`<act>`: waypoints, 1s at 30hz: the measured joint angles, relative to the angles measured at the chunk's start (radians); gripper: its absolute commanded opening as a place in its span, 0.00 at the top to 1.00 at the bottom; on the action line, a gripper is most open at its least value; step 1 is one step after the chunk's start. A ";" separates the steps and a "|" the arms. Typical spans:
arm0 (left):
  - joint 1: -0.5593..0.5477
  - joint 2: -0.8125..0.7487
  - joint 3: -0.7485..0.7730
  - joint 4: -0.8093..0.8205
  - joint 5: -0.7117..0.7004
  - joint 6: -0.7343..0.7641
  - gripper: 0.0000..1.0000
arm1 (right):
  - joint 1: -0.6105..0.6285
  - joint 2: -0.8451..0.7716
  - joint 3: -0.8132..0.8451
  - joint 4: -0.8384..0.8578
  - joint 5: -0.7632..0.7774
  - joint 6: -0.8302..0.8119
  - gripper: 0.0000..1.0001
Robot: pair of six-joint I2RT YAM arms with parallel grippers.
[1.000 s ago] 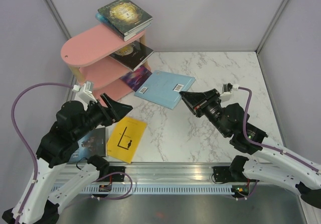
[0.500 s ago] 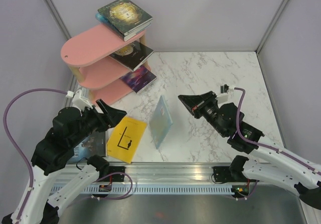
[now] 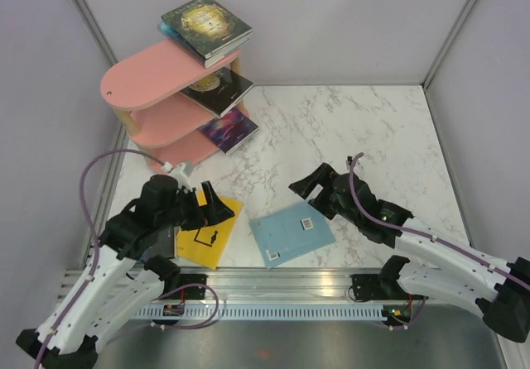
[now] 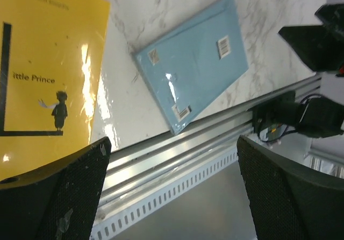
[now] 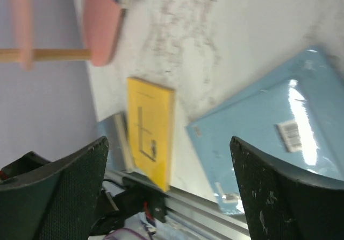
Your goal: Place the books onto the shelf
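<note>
Next, my left gripper needs to grab the light blue book by the labelled corner (image 3: 269, 261) (image 4: 177, 125) at the aluminium rail, on the side toward the yellow book.
The pink shelf (image 3: 157, 79) stands at the back left. A dark book with a gold moon (image 3: 205, 23) lies on its top board, another dark book (image 3: 217, 89) on the middle board, and a purple one (image 3: 228, 129) on the bottom. A light blue book (image 3: 291, 232) lies flat near the table's front edge, with a yellow book (image 3: 209, 235) to its left. My left gripper (image 3: 214, 205) hovers open over the yellow book (image 4: 43, 62). To the right of the blue book (image 5: 269, 138), my right gripper (image 3: 308, 194) hangs open and holds nothing.
An aluminium rail (image 3: 273, 282) runs along the near edge just past the blue book (image 4: 193, 73). Another book (image 5: 115, 138) lies beside the yellow one (image 5: 150, 129), to its left, below my left arm. Grey walls close in the left, back and right sides.
The light blue book left my right gripper, stood on edge, and now lies flat by the front edge. Both grippers opened wide and both arms dropped lower and toward the front.
</note>
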 measured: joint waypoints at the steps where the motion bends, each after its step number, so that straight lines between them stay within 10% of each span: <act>1: 0.000 0.023 -0.042 0.014 0.034 0.003 0.00 | -0.020 0.027 0.005 -0.041 -0.010 -0.021 0.02; 13: -0.020 0.411 -0.208 0.313 0.253 0.001 0.04 | -0.217 0.341 0.145 -0.422 0.016 -0.249 0.03; 22: -0.172 0.805 -0.179 0.539 0.262 -0.047 0.05 | -0.237 0.463 0.064 -0.331 0.003 -0.314 0.05; 30: -0.230 0.988 -0.024 0.592 0.269 -0.079 0.06 | -0.192 0.233 -0.143 -0.143 -0.090 -0.222 0.11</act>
